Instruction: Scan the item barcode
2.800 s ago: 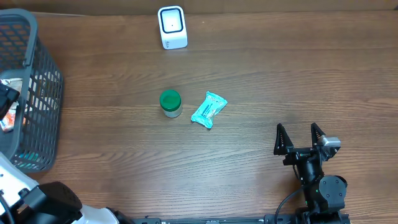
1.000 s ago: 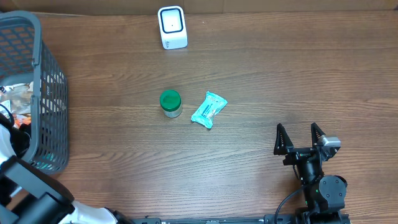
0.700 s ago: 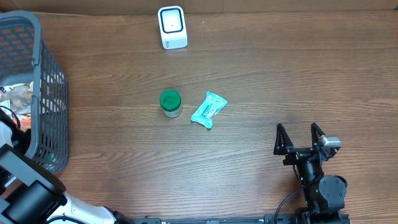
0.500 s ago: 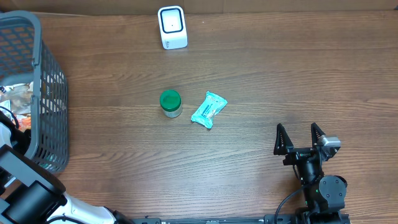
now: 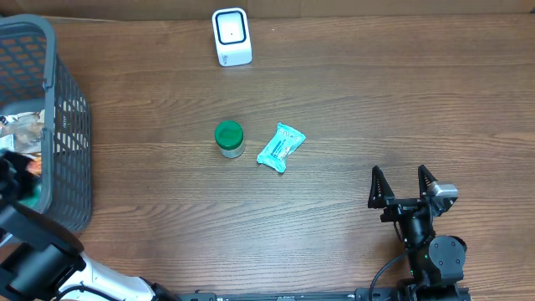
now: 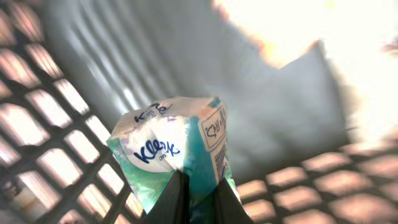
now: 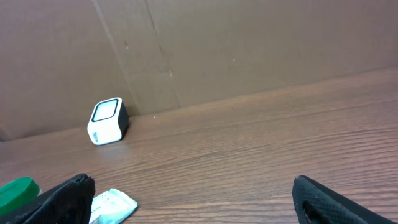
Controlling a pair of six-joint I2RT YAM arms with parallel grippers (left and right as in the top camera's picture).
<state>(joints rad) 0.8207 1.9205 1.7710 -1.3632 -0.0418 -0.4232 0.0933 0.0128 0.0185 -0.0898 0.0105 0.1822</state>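
Note:
My left gripper has a place to put the tissue pack, now inside the grey mesh basket, on the bare table (image 5: 199,167) beside the green-lidded jar, on its basket side. It will let go of the pack there.
A teal and white Kleenex tissue pack (image 6: 171,149) fills the left wrist view, inside the grey mesh basket (image 6: 43,149). My left gripper (image 6: 198,182) is shut on the pack's lower edge, its two dark fingers pinching the wrapper. In the overhead view the left arm (image 5: 17,180) reaches into the basket (image 5: 58,58) at the far left, and a teal bit of the pack shows there below the gripper. The white scanner (image 5: 231,36) stands at the table's back centre. My right gripper (image 5: 402,186) rests open at the front right, with nothing between its fingers.
A green-lidded jar (image 5: 229,138) and a teal packet (image 5: 281,146) lie mid-table. The right wrist view shows the scanner (image 7: 107,121), the packet (image 7: 114,206) and a brown wall behind. Other packaged goods (image 5: 23,125) lie in the basket.
The left gripper has closed on the tissue pack inside the basket, and the left arm has moved well down there. The right arm has not moved.

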